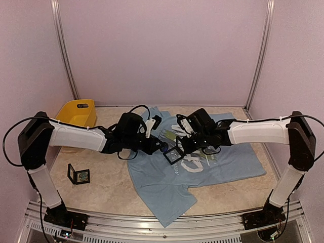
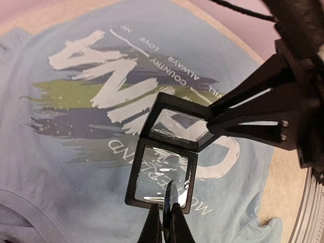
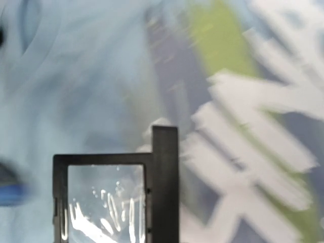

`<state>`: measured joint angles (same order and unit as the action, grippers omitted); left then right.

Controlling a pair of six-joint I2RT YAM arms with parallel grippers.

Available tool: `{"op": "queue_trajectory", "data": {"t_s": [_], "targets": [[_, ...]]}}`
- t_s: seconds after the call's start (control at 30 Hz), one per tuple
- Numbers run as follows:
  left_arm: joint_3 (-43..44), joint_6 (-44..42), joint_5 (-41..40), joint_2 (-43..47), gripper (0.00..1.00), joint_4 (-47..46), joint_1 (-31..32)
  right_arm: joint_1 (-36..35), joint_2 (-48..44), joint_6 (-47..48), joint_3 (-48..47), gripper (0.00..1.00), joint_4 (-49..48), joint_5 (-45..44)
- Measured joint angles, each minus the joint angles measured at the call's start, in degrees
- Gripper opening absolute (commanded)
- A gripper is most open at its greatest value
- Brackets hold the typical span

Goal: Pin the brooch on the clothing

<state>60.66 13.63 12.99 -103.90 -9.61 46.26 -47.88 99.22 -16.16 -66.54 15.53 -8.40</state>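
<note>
Next, my right gripper lets go of the black-framed clear case on the bare table's back corner [image 1: 250, 125] opposite the yellow bin.
The light blue clothing [image 1: 223, 162] lies flat on the table with its white lettering and green streaks up, and fills the left wrist view [image 2: 61, 167] and the right wrist view [image 3: 76, 76]. Over its chest hangs an open black hinged case [image 1: 173, 155] with clear film in both halves [image 2: 134, 174]. My right gripper [image 2: 210, 117] is shut on the case's upper half; its own view shows only the frame [image 3: 165, 187]. My left gripper [image 2: 164, 204] is shut on a thin dark disc seen edge-on, the brooch [image 2: 171, 195], just in front of the case's lower half.
A second small black case [image 1: 78, 174] stands on the bare table at the left. A yellow bin [image 1: 78, 112] sits at the back left corner. Metal posts and pale walls close in the back and sides.
</note>
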Motion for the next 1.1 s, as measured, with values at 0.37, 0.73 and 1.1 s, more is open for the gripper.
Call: {"op": "queue_trajectory", "data": {"t_s": [0.37, 0.73, 1.1], "targets": [[-0.22, -1.03, -9.46, 19.06, 0.00, 3.69, 0.00, 26.86, -5.05, 0.07, 0.50, 0.00, 1.64, -2.84], [-3.96, -1.16, -15.50, 24.09, 0.00, 7.80, 0.98, 58.64, 2.25, -0.61, -1.42, 0.00, -0.37, -6.14], [-4.61, -1.18, -19.63, 26.05, 0.00, 11.50, 3.37, 59.69, 11.67, -1.49, -9.70, 0.00, -1.77, -6.73]]}}
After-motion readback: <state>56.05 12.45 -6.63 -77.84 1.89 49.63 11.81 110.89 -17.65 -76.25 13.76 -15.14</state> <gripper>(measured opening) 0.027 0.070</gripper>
